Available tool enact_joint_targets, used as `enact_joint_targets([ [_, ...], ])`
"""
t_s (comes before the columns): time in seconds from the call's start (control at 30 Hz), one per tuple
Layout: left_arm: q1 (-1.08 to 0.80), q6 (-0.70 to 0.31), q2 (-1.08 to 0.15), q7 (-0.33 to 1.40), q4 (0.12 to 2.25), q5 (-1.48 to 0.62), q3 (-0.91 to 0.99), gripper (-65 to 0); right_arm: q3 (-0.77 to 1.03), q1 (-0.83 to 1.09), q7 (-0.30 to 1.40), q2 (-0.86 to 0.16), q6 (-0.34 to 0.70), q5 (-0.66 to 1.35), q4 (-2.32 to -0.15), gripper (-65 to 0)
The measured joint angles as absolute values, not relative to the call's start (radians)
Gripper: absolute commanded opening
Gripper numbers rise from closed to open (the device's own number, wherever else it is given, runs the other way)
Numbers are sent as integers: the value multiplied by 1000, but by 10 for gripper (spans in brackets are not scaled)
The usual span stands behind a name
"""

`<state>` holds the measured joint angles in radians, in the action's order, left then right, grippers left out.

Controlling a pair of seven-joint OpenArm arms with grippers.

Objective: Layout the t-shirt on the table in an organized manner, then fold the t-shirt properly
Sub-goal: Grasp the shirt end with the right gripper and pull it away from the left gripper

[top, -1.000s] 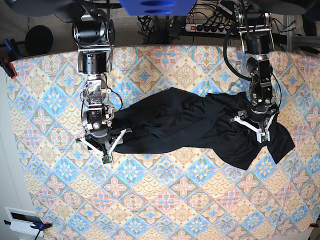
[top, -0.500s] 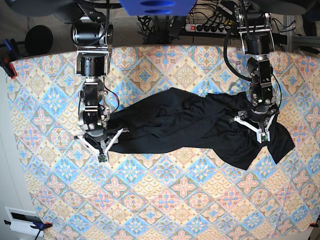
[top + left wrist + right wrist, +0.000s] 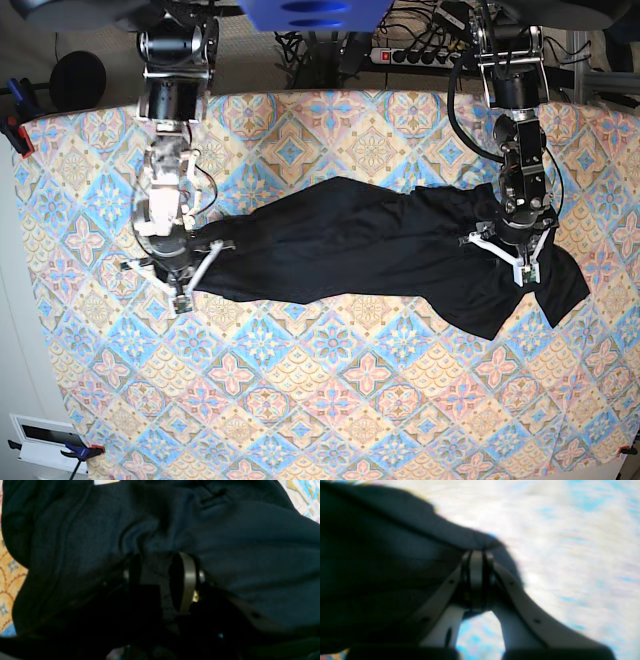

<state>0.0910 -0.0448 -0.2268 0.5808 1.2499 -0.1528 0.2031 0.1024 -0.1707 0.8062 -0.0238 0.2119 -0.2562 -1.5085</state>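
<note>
Next, I let go of the black t-shirt's end with my right gripper on the patterned table, farther back toward the clamp (image 3: pixel 168 192).
The black t-shirt (image 3: pixel 370 250) lies stretched in a long band across the middle of the patterned table (image 3: pixel 300 400). At its left end in the base view, my right gripper (image 3: pixel 185 290) is shut on the fabric's edge. The right wrist view shows the closed right gripper (image 3: pixel 476 555) pinching the t-shirt (image 3: pixel 382 567) above the table (image 3: pixel 570 555). My left gripper (image 3: pixel 520 265) rests on the crumpled right part of the garment. In the left wrist view, the left gripper (image 3: pixel 160 560) has a bunch of the t-shirt (image 3: pixel 250 555) between its jaws.
A power strip (image 3: pixel 410 55) and cables lie behind the table's far edge. A round black object (image 3: pixel 78 80) sits off the table at the back left. A clamp (image 3: pixel 15 130) holds the cloth at the left edge. A white device (image 3: pixel 45 440) sits at the bottom left.
My right gripper has closed on the shirt's end and moved left and back in the base view, drawing the fabric out longer. The left arm has stayed put.
</note>
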Motion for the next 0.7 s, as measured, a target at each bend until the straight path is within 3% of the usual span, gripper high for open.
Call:
enact_joint_targets([
  [0.33,91,-45,-227,576,1250,-154,203,-421,95,51,789,-31,214,-242,-1922,-646],
  [0.57,91,-45,-227,574,1249,-156,206,-421,96,314,754,-29,218,-244,-1961,-646],
  [0.7,91,-45,-227,574,1249,-156,205,-421,96,369,729,-28,223,-240,-1960,-648],
])
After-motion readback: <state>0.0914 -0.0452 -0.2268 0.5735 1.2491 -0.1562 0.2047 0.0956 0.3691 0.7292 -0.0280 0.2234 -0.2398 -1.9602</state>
